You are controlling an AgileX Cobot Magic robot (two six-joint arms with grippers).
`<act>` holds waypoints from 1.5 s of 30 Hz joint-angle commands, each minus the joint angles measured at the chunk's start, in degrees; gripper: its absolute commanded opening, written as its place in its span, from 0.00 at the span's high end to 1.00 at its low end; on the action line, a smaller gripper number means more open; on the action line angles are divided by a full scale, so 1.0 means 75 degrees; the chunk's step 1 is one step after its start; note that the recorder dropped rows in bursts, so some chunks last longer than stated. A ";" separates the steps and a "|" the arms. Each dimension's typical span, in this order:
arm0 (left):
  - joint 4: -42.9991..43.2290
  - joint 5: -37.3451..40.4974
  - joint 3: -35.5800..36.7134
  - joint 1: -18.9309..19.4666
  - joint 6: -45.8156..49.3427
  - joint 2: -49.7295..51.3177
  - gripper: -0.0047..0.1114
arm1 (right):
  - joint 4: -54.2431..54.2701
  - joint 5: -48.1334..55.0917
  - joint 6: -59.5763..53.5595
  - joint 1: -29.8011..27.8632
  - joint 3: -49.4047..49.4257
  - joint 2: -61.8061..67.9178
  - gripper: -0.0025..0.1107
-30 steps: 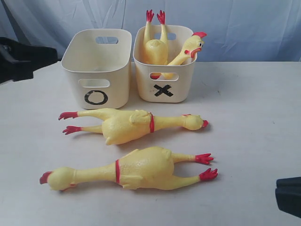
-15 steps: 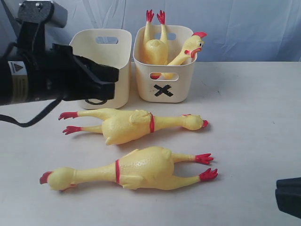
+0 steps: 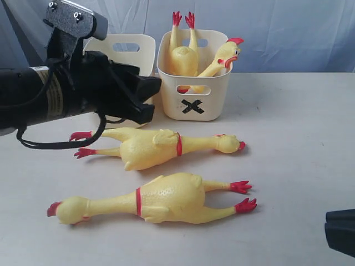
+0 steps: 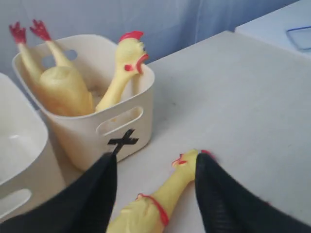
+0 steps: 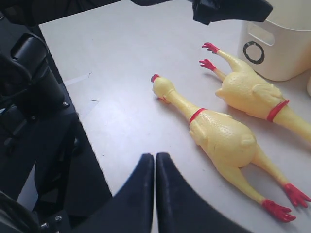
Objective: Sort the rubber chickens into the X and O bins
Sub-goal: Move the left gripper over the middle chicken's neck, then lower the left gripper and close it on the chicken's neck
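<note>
I need to next close my left gripper on the neck (image 3: pixel 194 145) (image 4: pixel 171 192) of the far rubber chicken, between its head and its red collar.
Two rubber chickens lie on the white table: the far one (image 3: pixel 155 147) with its head to the right, the near one (image 3: pixel 166 197) with its head to the left. A third chicken (image 3: pixel 186 58) sits in the X bin (image 3: pixel 194 105), feet up and head over the rim. The O bin (image 3: pixel 130 43) is mostly hidden behind my left arm. My left gripper (image 3: pixel 151 100) is open and hovers above the far chicken's body (image 4: pixel 167 194), in front of the bins, touching nothing. My right gripper (image 5: pixel 155 156) is shut and empty near the table's front right (image 3: pixel 339 230).
A blue cloth hangs behind the bins. In the right wrist view the table edge (image 5: pixel 87 141) drops off to dark equipment. A second white surface with a clear tray (image 4: pixel 299 36) stands beyond the table.
My left arm has swung in from the left, across the front of the O bin towards the far chicken, and its jaws have opened. The right gripper and the chickens have not moved.
</note>
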 commanded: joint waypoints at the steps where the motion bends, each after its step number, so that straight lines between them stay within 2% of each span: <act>1: -0.2151 0.1623 -0.0284 -0.0243 0.1849 0.0218 0.50 | 0.0036 0.0004 0.0001 -0.0034 0.0031 -0.0052 0.97; 4: -0.3807 0.2617 -0.0699 -0.0295 0.3863 0.0463 0.50 | 0.0036 0.0004 0.0001 -0.0034 0.0031 -0.0052 0.97; 8: -0.5946 0.3008 -0.1183 -0.0281 0.6537 0.0784 0.50 | 0.0036 0.0004 0.0001 -0.0034 0.0031 -0.0052 0.97; 12: -0.6729 0.3262 -0.1573 -0.0296 0.8173 0.1137 0.50 | 0.0036 0.0004 0.0001 -0.0034 0.0031 -0.0052 0.97; 18: -0.6697 0.4247 -0.2246 -0.0282 0.9121 0.1857 0.50 | 0.0036 0.0004 0.0001 -0.0034 0.0031 -0.0052 0.97; 26: -0.6839 0.4365 -0.3076 -0.0282 0.9350 0.2753 0.52 | 0.0036 0.0004 0.0001 -0.0034 0.0031 -0.0052 0.97; 31: -0.7552 0.4818 -0.3792 -0.0282 1.0279 0.3376 0.53 | 0.0036 0.0004 0.0001 -0.0034 0.0031 -0.0052 0.97; 35: -0.7616 0.5086 -0.4376 -0.0282 1.0531 0.3831 0.53 | 0.0036 0.0004 0.0001 -0.0034 0.0031 -0.0052 0.97; 45: -0.8472 0.6767 -0.5944 -0.0282 1.2030 0.5125 0.52 | 0.0036 0.0004 0.0001 -0.0034 0.0031 -0.0052 0.97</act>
